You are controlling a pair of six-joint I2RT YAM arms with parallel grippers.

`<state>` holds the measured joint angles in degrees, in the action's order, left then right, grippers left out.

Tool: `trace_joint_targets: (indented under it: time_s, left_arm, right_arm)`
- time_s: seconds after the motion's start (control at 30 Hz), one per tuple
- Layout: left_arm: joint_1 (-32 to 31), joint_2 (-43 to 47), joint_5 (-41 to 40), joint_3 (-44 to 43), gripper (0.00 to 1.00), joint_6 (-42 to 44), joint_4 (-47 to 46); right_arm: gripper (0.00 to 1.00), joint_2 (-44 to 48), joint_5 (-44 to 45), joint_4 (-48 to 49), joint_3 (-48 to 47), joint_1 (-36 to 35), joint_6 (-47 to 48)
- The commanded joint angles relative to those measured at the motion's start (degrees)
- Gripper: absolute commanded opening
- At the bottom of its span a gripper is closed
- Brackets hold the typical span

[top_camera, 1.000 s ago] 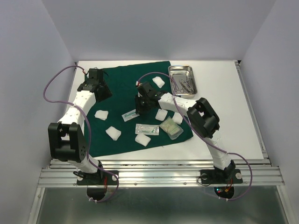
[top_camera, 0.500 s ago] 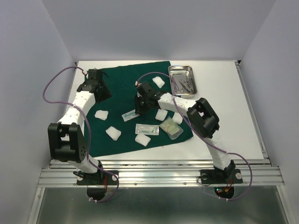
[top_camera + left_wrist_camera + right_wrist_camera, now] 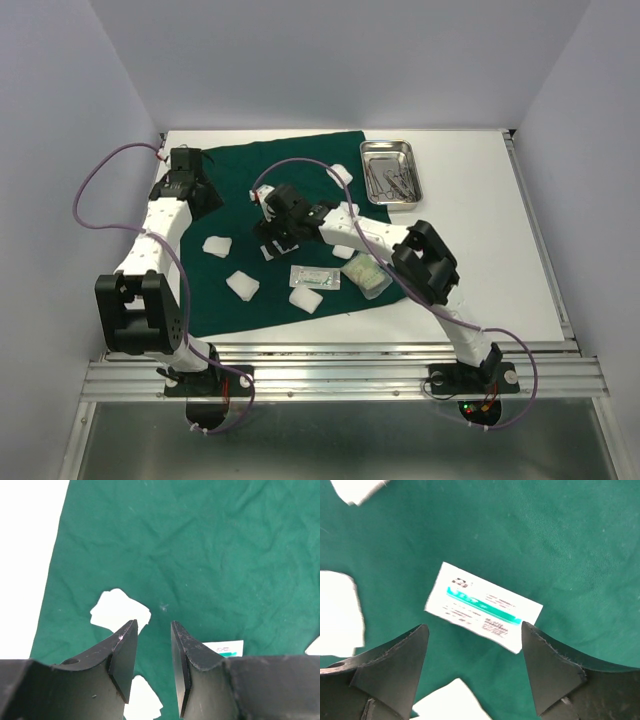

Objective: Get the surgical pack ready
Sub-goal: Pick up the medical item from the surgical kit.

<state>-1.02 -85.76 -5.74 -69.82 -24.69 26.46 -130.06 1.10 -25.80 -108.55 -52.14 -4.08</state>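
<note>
I need to turn my right gripper, as the small packet's long side lies across its fingertips, and pinch the packet's near corner point(image 3: 515, 647) before I lift the packet.
The dark green drape point(image 3: 240, 200) lies spread on the table. On it are white gauze pads point(image 3: 216, 246) and a sealed packet point(image 3: 315, 277). A small packet with a teal stripe point(image 3: 482, 607) lies flat on the drape, just beyond my right gripper point(image 3: 474, 636), which hangs above it open and holds nothing. My left gripper point(image 3: 152, 640) hovers over the drape's far left part point(image 3: 210, 555), its jaws a little apart and empty, with a gauze pad point(image 3: 120, 611) beyond its tips. The steel tray point(image 3: 372, 150) with metal instruments point(image 3: 396, 182) sits at the back right.
A clear bag of gauze point(image 3: 366, 275) lies near the drape's front right corner. More gauze pads sit at the front point(image 3: 242, 286) and near the tray point(image 3: 340, 175). Bare white table point(image 3: 480, 240) extends to the right of the drape.
My right gripper has swung left across the drape and its jaws have opened wide over the teal-striped packet. My left gripper has shifted a little left.
</note>
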Motion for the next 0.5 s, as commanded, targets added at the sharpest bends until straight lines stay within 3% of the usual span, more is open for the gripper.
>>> trace_joint_targets:
  time_s: [0.0,0.27,0.37,0.4,0.47]
  left_arm:
    - [2.1,3.6,-0.6,-0.5,0.44,1.4,0.3]
    - [3.7,3.8,0.4,-0.5,0.44,1.9,0.5]
    - [3.9,3.8,0.6,-0.5,0.44,2.1,0.5]
    - [4.0,3.9,0.6,-0.3,0.44,2.2,0.5]
    - [4.0,4.0,0.6,-0.1,0.44,2.1,0.4]
  right_arm:
    - [0.8,-2.3,0.4,-1.7,-3.2,0.2,12.1]
    - [0.8,-6.4,-3.5,-1.6,-4.6,0.2,12.8]
    - [0.71,-8.1,-2.9,-1.9,-5.0,0.2,11.2]
    - [0.61,-8.1,-2.6,-1.8,-4.9,0.2,10.8]
    - [0.51,-7.8,-2.2,-1.6,-4.6,0.2,10.3]
